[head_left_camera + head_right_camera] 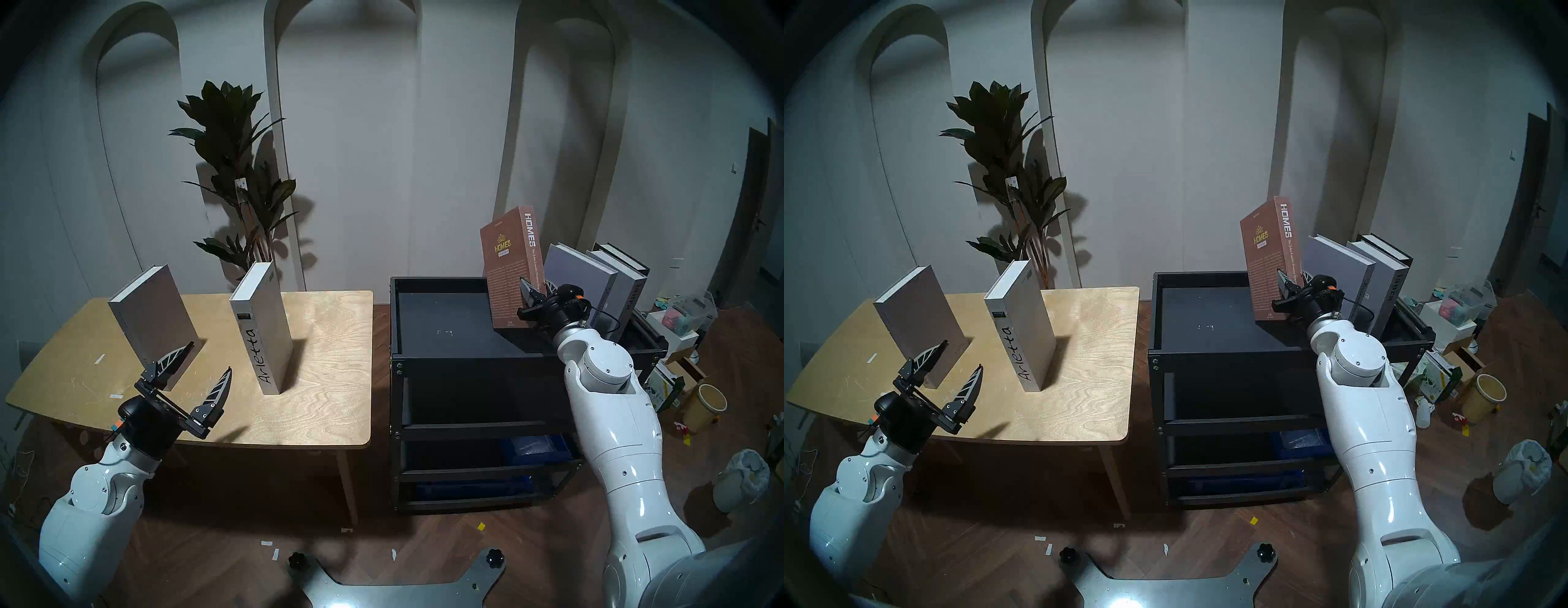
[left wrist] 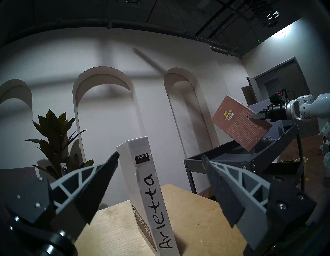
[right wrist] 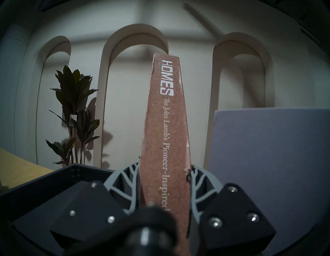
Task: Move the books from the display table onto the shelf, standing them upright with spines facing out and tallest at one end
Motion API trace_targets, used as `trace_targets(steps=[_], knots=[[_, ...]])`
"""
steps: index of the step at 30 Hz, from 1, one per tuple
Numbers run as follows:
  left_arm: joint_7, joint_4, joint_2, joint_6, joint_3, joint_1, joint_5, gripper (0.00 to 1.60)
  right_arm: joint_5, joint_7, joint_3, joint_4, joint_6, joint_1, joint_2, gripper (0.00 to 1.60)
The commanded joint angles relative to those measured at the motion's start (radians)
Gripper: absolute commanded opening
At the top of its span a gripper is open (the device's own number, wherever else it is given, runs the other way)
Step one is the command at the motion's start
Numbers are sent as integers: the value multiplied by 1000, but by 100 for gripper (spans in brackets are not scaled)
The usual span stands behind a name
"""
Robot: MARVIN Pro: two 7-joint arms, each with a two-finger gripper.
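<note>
Next, I release the brown HOMES book with my right gripper on the top tray's bottom, beside the nearest leaning grey book (image 1: 530, 336).
My right gripper (image 1: 536, 288) is shut on the spine of the brown "HOMES" book (image 1: 507, 263), which it holds tilted just above the top tray of the black shelf (image 1: 445, 356). In the right wrist view the spine (image 3: 166, 134) rises between the fingers (image 3: 125, 178). To its right on the tray lean two grey books (image 1: 577, 284) and a black one (image 1: 628, 259). On the display table (image 1: 322, 382) a grey book (image 1: 155, 314) and the white "Arletta" book (image 1: 265, 331) stand upright. My left gripper (image 1: 211, 356) hangs open over the table's front, between them and facing the Arletta spine (image 2: 151, 196).
A potted plant (image 1: 237, 170) stands behind the table against the arched wall. Boxes, a bucket (image 1: 706, 407) and bagged bins (image 1: 742, 479) clutter the floor right of the shelf. Blue bins fill the shelf's lower tiers (image 1: 534, 450).
</note>
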Motion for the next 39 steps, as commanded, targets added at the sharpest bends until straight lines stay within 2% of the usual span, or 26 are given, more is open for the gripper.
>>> trace_targets(steps=[1,5,6,9,18,27,39], knots=[[2,-1,3,-12,-6,-25,0,160,-15,12,-11,13,18,23,22,0],[2,3,0,-12,-4,-28,-1,160,-15,24,-8,4,30,-4,36,0],[2,5,-1,-12,-4,-29,-1,160,-7,34,-1,-15,62,-25,43,0],[1,9,-1,-14,-6,-31,-3,160,-3,50,8,-43,95,-68,58,0],[-2,17,1,-16,-9,-30,-12,160,4,68,38,-81,153,-154,76,0],[-14,29,5,-19,1,-46,-19,160,4,64,46,-94,193,-153,83,0],[-21,32,11,-2,9,-73,-18,160,-6,49,45,-85,192,-127,76,0]])
